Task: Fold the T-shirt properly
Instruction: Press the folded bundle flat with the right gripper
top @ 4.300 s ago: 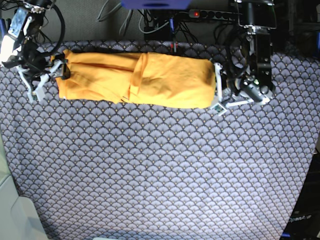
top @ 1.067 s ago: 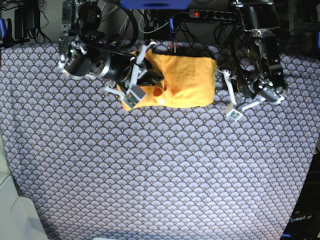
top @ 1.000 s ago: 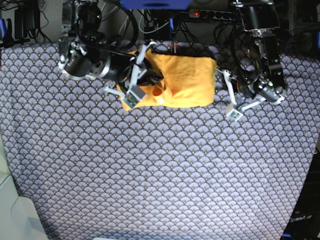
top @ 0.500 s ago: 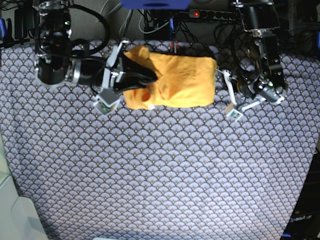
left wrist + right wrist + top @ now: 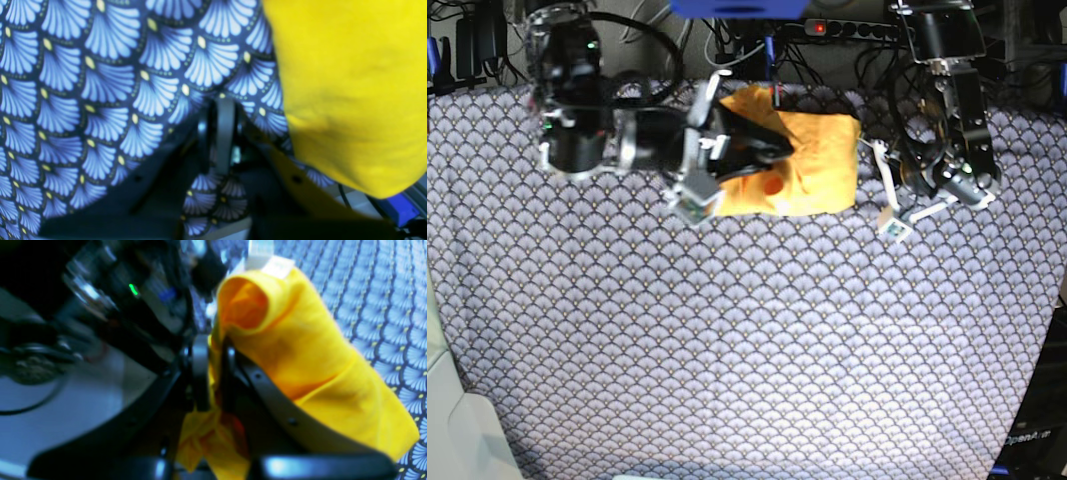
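Observation:
Next, I let go of the T-shirt's lifted end with my right gripper on the bundle's edge (image 5: 848, 157) nearest my left gripper.
The yellow-orange T-shirt (image 5: 817, 160) lies as a short folded bundle at the back middle of the tablecloth (image 5: 727, 330). My right gripper (image 5: 757, 150), on the left of the base view, is shut on the shirt's left end and holds it lifted over the bundle. The right wrist view shows its fingers (image 5: 213, 346) pinching a doubled fold of the shirt (image 5: 300, 356). My left gripper (image 5: 889, 200) sits just off the shirt's right edge. In the left wrist view its fingertips (image 5: 215, 110) are together above the tablecloth (image 5: 83, 83), beside the shirt (image 5: 350, 83).
A power strip and cables (image 5: 847, 28) run behind the table's back edge. A pale object (image 5: 447, 420) stands at the front left corner. Dark equipment with a green light (image 5: 133, 290) shows beyond the table edge in the right wrist view.
The long roll has been folded to about half its length. In the last half second my right gripper moved right with the shirt's left end. The left arm stayed put.

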`<state>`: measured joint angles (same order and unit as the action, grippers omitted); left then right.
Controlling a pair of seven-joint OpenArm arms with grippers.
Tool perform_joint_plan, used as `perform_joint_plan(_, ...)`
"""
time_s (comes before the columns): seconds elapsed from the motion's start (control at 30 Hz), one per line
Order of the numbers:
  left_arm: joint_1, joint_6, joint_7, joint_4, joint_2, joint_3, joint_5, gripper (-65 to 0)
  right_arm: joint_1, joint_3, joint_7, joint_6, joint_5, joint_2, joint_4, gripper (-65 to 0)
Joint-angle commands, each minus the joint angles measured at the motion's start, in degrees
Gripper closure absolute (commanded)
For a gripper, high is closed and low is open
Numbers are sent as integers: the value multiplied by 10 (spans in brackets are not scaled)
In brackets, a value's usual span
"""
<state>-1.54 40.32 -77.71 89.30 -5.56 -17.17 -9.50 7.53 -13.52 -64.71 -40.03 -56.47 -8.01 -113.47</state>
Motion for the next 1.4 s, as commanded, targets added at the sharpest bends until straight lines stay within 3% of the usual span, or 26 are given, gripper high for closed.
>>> perform_joint_plan(0.0, -1, -3, -23, -2, -7, -4, 36, -40, -5, -7, 23, 0, -8, 4, -4, 0)
perform_joint_plan(0.3, -1, -3, -23, 2, -26, -5, 31, -40, -20, -23, 23, 0, 105, 38, 23, 0)
perform_joint_plan(0.4, -2, -3, -23, 0, -28, -46, 35, -40, -34, -23, 20, 0, 130, 54, 26, 0)
perform_joint_plan(0.73, -25, -3, -23, 2, -84, -85, 29, -40, -81, -41, 41, 0, 134, 81, 131, 0)
perform_joint_plan(1.17, -25, -3, -23, -1, -85, -100, 33, -40, -132, -175, 123, 0, 134, 97, 215, 0)
perform_joint_plan(1.37, -26, -3, -23, -1, -84, -100, 34, -40, -143, -183, 151, 0, 134, 97, 267, 0)
